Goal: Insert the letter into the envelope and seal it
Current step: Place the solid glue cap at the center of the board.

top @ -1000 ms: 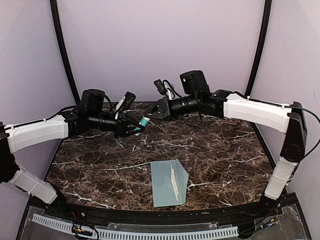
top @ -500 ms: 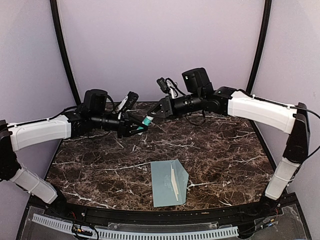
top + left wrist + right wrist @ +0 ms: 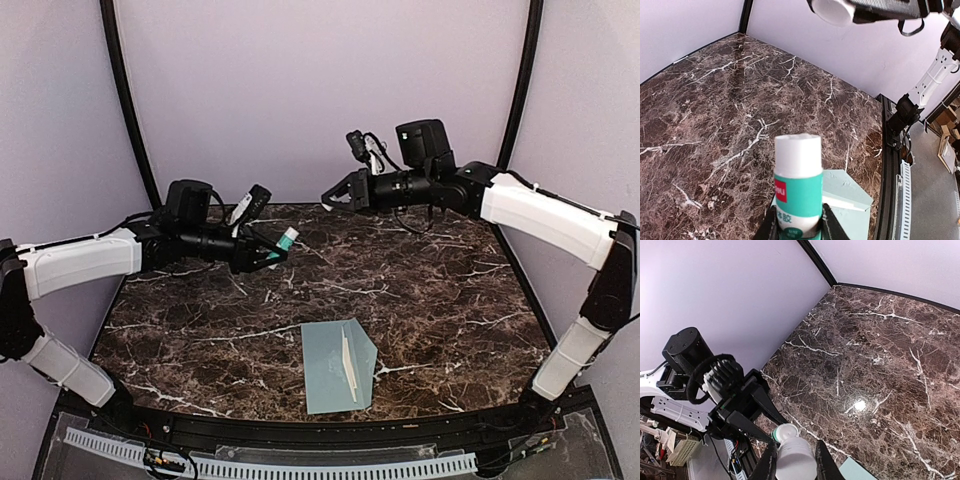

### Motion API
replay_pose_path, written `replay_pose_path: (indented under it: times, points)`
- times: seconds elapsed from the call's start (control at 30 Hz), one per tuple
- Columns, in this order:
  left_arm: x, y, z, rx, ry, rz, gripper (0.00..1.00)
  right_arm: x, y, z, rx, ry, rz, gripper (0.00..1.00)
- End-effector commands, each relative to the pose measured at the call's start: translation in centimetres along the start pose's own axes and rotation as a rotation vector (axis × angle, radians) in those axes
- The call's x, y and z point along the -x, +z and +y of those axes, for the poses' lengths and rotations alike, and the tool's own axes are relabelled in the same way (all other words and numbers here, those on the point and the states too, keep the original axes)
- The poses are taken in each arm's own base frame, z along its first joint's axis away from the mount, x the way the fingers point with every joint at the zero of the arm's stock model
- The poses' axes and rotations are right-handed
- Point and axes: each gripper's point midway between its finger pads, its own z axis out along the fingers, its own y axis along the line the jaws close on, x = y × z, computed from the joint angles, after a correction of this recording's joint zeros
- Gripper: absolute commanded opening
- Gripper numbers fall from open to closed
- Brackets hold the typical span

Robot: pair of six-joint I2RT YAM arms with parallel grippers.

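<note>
My right gripper needs to put the white cap down on the bare marble just off the envelope's back corner [image 3: 269, 310] [image 3: 836, 432] nearest my left gripper.
The pale grey-teal envelope [image 3: 338, 365] lies flat near the table's front edge, its pointed flap open to the right with a thin white strip showing; its corner shows in the left wrist view [image 3: 852, 200]. The letter's white edge shows in the envelope's opening. My left gripper [image 3: 272, 252] is shut on a white-and-green glue stick [image 3: 287, 239] [image 3: 797, 185], held in the air over the back left of the table. My right gripper [image 3: 333, 196] is shut on a white cap [image 3: 796, 461], raised and apart from the stick's tip [image 3: 786, 431].
The dark marble table [image 3: 440, 290] carries only the envelope. A black frame rail [image 3: 300, 430] runs along the near edge. Lilac walls close in the back and sides. Both arms reach inward over the back half of the table.
My right gripper has pulled away from the glue stick, up and to the right, with the white cap in it. The left gripper has kept the stick almost still. The envelope has not moved.
</note>
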Motion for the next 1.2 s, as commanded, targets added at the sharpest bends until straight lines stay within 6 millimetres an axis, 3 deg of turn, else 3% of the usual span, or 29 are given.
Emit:
replay_pose_path:
  times: [0.0,0.1,0.13,0.2,0.27,0.33,0.5,0.63,1.17]
  points:
    - [3.6,-4.4,3.1,0.104,-0.061,-0.135,0.0,-0.8,0.0,-0.5,-0.055,-0.043,0.003,0.02]
    - [6.0,-10.6,7.9,0.243,-0.129,-0.287,0.01,-3.5,1.7,-0.8,-0.11,-0.069,0.056,0.02]
    - [6.3,-11.9,8.7,0.28,-0.136,-0.312,0.02,-4.4,2.4,-1.0,-0.134,-0.075,0.074,0.02]
    - [6.7,-16.2,11.5,0.409,-0.161,-0.389,0.02,-6.5,4.0,-1.4,-0.189,-0.099,0.106,0.02]
    - [6.7,-18.6,12.5,0.492,-0.167,-0.434,0.02,-8.5,5.8,-1.4,-0.233,-0.128,0.132,0.03]
    - [6.7,-19.8,12.8,0.544,-0.155,-0.447,0.02,-10.0,7.6,-1.2,-0.253,-0.151,0.146,0.03]
    - [6.6,-19.9,12.7,0.542,-0.148,-0.446,0.02,-12.9,12.0,-1.8,-0.331,-0.206,0.149,0.03]
    - [6.8,-19.0,12.0,0.468,-0.129,-0.433,0.02,-14.9,14.7,-4.4,-0.489,-0.259,0.154,0.04]
    - [6.4,-18.0,11.5,0.387,-0.132,-0.434,0.02,-18.3,21.9,-7.5,-0.503,-0.318,0.219,0.15]
